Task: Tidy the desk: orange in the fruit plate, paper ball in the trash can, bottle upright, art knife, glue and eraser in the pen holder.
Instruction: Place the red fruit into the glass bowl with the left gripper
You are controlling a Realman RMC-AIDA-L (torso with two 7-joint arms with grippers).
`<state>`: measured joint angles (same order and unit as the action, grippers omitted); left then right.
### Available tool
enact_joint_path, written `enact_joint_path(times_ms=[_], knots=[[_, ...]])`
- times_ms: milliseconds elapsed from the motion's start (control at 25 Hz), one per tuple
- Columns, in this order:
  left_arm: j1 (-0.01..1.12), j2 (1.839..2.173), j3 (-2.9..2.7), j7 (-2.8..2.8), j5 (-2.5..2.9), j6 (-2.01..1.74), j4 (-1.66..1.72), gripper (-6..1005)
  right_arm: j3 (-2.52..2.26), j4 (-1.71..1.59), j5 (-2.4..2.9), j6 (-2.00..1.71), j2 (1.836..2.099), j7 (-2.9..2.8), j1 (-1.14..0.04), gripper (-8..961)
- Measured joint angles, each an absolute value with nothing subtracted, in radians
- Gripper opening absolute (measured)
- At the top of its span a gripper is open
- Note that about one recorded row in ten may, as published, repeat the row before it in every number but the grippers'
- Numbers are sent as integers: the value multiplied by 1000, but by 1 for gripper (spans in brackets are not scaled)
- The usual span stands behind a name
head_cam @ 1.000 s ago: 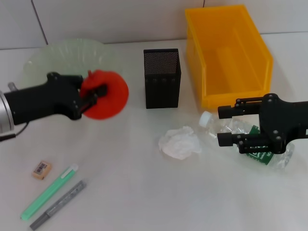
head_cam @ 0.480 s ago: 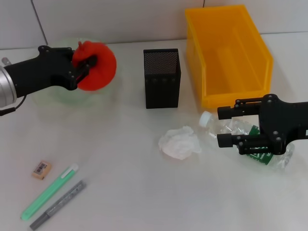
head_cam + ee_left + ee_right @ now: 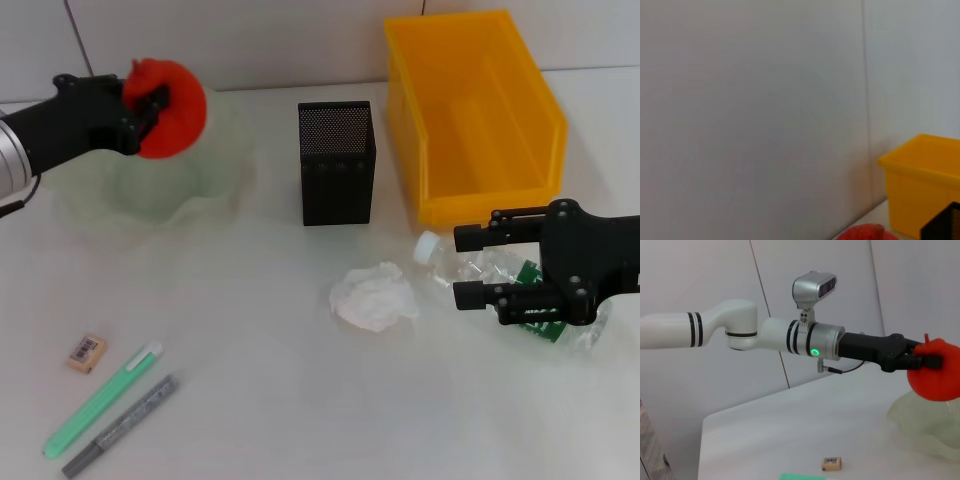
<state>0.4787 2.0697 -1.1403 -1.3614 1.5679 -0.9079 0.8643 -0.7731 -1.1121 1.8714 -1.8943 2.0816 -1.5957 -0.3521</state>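
My left gripper is going to release the red fruit just inside the front rim of the translucent fruit plate point(image 3: 160, 184).
My left gripper point(image 3: 152, 100) is shut on the red fruit and holds it in the air above the front part of the translucent fruit plate point(image 3: 190, 180). The right wrist view shows the same red fruit over the plate point(image 3: 927, 435). The clear bottle point(image 3: 500, 285) lies on its side at the right. My right gripper point(image 3: 463, 264) is open, in the air above the bottle. The paper ball point(image 3: 375, 297) lies left of the bottle. At the front left lie the eraser point(image 3: 87, 352), the green art knife point(image 3: 100, 398) and the grey marker.
The black mesh pen holder point(image 3: 337, 160) stands at centre back. The yellow trash can point(image 3: 470, 110) stands to its right, just behind the bottle. A tiled wall closes the table's far edge.
My left gripper has carried the red fruit back and to the left, from in front of the plate to above its front part. The right gripper has stayed at the bottle.
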Motion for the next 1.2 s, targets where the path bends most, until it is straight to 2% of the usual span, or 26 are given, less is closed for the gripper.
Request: enact_joint_path(times_ms=[520, 1200], knots=[[548, 2074, -1142, -1259, 1506, -792, 744, 215, -773, -1112, 1871, -1895, 2082, -1596, -349, 646], [550, 2075, -1147, -1218, 1491, -693, 700, 230, -773, -1112, 1870, -1896, 2082, -1597, -348, 646]])
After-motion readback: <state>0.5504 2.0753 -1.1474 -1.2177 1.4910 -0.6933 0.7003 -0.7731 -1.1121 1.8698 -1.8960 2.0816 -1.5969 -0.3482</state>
